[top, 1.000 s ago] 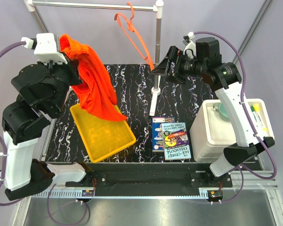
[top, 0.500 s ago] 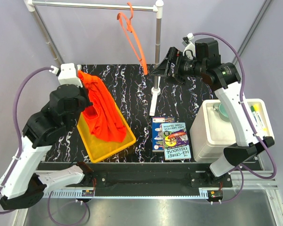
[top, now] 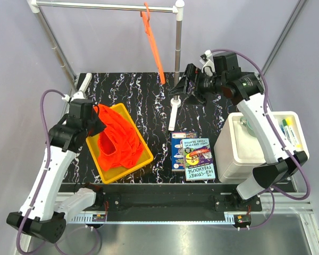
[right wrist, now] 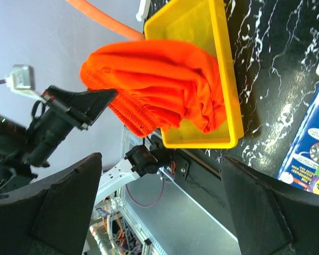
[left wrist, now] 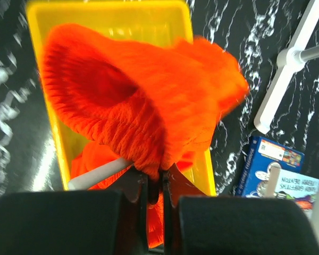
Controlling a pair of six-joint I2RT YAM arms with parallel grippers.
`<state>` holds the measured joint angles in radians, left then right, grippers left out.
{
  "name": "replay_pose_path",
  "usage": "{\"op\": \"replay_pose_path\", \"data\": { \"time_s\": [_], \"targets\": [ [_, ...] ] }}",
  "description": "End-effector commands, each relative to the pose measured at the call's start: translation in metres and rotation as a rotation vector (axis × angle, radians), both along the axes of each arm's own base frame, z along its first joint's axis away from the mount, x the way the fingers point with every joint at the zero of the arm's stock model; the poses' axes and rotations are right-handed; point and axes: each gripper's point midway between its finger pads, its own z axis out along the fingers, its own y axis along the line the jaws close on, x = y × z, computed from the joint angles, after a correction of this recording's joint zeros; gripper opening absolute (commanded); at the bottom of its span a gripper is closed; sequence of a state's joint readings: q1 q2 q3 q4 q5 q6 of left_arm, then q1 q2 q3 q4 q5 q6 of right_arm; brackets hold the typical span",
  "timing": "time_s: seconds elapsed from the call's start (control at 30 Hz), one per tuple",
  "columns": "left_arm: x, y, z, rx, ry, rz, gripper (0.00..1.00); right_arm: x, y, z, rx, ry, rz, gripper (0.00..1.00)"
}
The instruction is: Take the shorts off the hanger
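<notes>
My left gripper needs to let go of the orange-red shorts in the middle of the yellow tray (top: 117,147) (left wrist: 132,119).
The orange-red shorts (top: 117,139) lie bunched in the yellow tray (top: 142,142), off the hanger. My left gripper (top: 98,123) is shut on their upper edge at the tray's left side. In the left wrist view the shorts (left wrist: 138,101) are pinched between the closed jaws of the left gripper (left wrist: 155,183). The thin orange hanger (top: 153,45) hangs bare from the grey rail (top: 103,6). My right gripper (top: 182,85) is open and empty, below and right of the hanger. In the right wrist view, the right gripper (right wrist: 165,212) looks out at the shorts (right wrist: 159,85) and tray (right wrist: 231,106).
The rail's white post and foot (top: 173,114) stand mid-table. Two books (top: 193,155) lie right of the tray. A white box (top: 231,151) with markers inside it sits at the right edge.
My left arm has swung down and lowered the shorts from high in the air into the yellow tray. The hanger has turned but still hangs aslant. The right gripper has shifted slightly left.
</notes>
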<state>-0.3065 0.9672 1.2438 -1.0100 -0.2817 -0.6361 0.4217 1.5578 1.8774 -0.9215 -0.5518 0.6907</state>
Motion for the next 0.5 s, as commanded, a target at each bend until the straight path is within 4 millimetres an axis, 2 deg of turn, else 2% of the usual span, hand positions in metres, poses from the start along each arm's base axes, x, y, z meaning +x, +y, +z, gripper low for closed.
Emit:
{"op": "replay_pose_path", "data": {
  "time_s": [0.0, 0.1, 0.27, 0.37, 0.47],
  "targets": [
    [0.003, -0.026, -0.02, -0.205, 0.063, -0.046, 0.0, -0.013, 0.001, 0.011, 0.053, 0.009, 0.034, 0.99],
    [0.006, -0.035, -0.037, -0.252, 0.134, -0.068, 0.0, -0.012, 0.0, 0.013, 0.052, 0.003, 0.029, 0.99],
    [0.019, -0.043, -0.049, -0.275, 0.164, -0.093, 0.0, -0.015, -0.005, 0.013, 0.037, -0.018, 0.014, 0.99],
    [0.027, -0.04, -0.064, -0.276, 0.217, -0.07, 0.0, -0.018, -0.008, 0.012, 0.027, -0.024, 0.001, 1.0],
    [0.025, -0.026, -0.084, -0.299, 0.285, 0.03, 0.0, -0.02, -0.013, 0.014, 0.019, -0.042, -0.018, 1.0]
  ]
}}
